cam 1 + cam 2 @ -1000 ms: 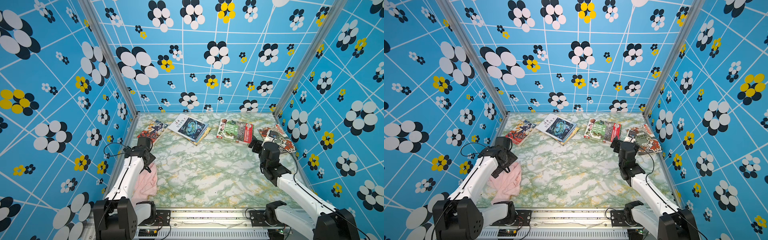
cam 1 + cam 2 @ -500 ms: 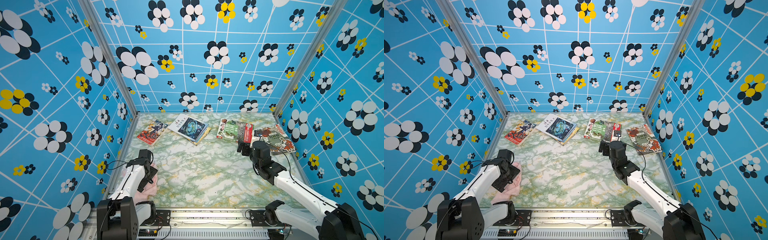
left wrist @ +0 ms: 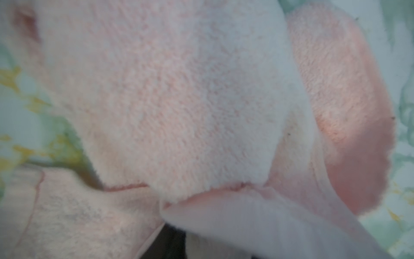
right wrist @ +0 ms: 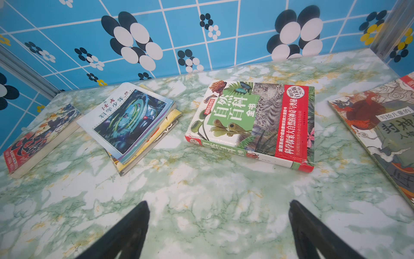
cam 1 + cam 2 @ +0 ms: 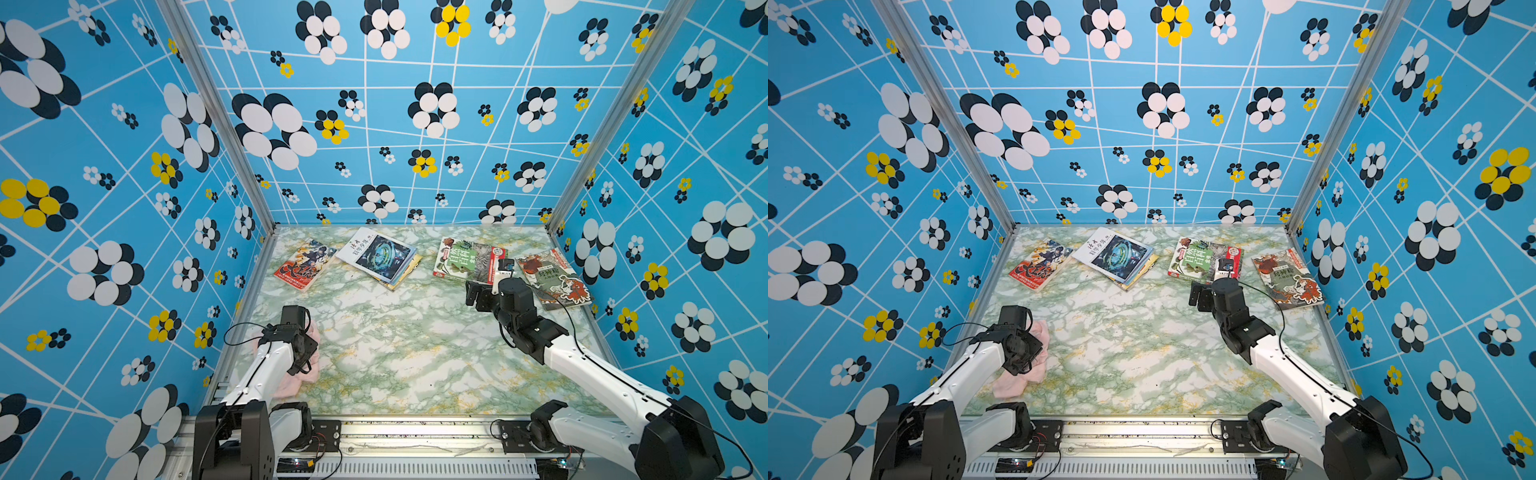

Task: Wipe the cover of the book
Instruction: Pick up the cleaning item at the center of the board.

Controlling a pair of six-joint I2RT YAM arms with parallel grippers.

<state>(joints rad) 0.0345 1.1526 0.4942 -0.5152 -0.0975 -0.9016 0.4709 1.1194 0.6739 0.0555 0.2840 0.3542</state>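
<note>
I will next take hold of the loose part of the pink cloth (image 5: 313, 369) with my right gripper beside my left gripper's fingers, because the cloth changes hands.
A pink cloth (image 5: 300, 383) (image 5: 1017, 384) lies crumpled at the near left of the marbled table. My left gripper (image 5: 305, 361) (image 5: 1022, 362) points down into it. In the left wrist view the cloth (image 3: 179, 101) fills the frame and bunches up over the jaws, gathered between them. A green and red hardcover book (image 5: 465, 259) (image 5: 1196, 257) (image 4: 253, 121) lies flat at the back right. My right gripper (image 5: 476, 296) (image 5: 1198, 297) (image 4: 218, 203) hovers just in front of it, open and empty, above bare table.
A red paperback (image 5: 305, 266) lies at the back left, with a white and blue magazine stack (image 5: 378, 255) beside it. A grey and red illustrated book (image 5: 552, 276) sits by the right wall. Blue patterned walls close in three sides.
My left gripper came down and back onto the pink cloth and its jaws closed. My right gripper swung left from the right-hand book to in front of the green one.
</note>
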